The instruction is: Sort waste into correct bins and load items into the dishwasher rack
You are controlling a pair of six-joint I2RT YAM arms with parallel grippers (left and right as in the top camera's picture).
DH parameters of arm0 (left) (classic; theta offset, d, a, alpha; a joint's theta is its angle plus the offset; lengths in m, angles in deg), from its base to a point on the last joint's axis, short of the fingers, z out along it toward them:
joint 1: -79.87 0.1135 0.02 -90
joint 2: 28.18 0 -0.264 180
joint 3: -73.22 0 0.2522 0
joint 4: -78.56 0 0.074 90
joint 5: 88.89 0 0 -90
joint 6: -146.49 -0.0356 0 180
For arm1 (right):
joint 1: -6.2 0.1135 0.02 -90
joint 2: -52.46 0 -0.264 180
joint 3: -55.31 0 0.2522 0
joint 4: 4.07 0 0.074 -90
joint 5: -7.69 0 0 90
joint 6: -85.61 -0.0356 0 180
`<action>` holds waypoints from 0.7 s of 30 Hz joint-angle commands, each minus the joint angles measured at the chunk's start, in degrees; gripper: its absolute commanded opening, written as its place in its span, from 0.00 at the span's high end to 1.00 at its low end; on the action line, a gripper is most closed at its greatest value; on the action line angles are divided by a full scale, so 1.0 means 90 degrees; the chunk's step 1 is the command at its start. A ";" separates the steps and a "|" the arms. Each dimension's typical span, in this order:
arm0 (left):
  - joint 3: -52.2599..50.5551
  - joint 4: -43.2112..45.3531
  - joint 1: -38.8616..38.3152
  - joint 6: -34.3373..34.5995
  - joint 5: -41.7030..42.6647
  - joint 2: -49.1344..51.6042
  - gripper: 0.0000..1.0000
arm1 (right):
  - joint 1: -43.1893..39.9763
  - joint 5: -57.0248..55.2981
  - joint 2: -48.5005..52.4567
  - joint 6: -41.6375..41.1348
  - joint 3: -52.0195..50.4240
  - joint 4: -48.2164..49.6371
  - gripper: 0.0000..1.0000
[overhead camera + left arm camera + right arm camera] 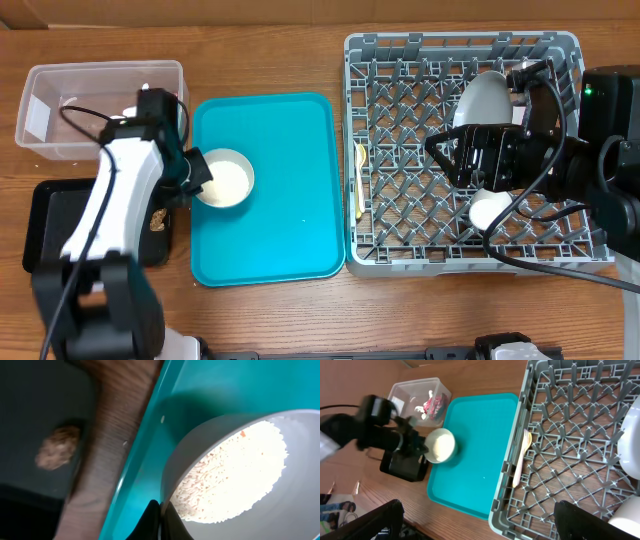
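My left gripper holds the bowl's rim nearest the black tray; I need to set the bowl down and grip its opposite rim (253, 178) before dumping the rice.
My left gripper (196, 176) is shut on the rim of the small grey bowl (226, 180), which holds white rice grains (235, 472) at the left edge of the teal tray. The fingertips (161, 519) pinch the bowl wall. A brown food scrap (57, 447) lies in the black tray (60, 225). The clear tub (100, 95) stands behind it. My right gripper (442, 152) is open and empty above the dishwasher rack (400, 240). In the rack are an upright pale plate (480, 98), a white cup (490, 210), and a yellow spoon and a white fork (521, 460) along its left side.
The flat teal serving tray (290, 200) lies between the bins and the rack. The clear tub (407, 390) holds crumpled tissue and a red wrapper (436, 403). My left arm reaches over the black tray. Cables hang over the rack's right side.
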 commanded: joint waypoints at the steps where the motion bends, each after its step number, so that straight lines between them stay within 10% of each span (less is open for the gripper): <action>1: 0.0219 -0.0194 0.0056 -0.0277 0.0092 -0.0865 0.96 | 0.0022 -0.0039 0.0007 -0.0005 0.0039 0.0007 0.00; 21: 0.0214 -0.0814 0.1559 -0.0794 0.0481 -0.1778 0.96 | 0.0022 -0.0039 0.0007 -0.0002 0.0039 -0.0160 0.00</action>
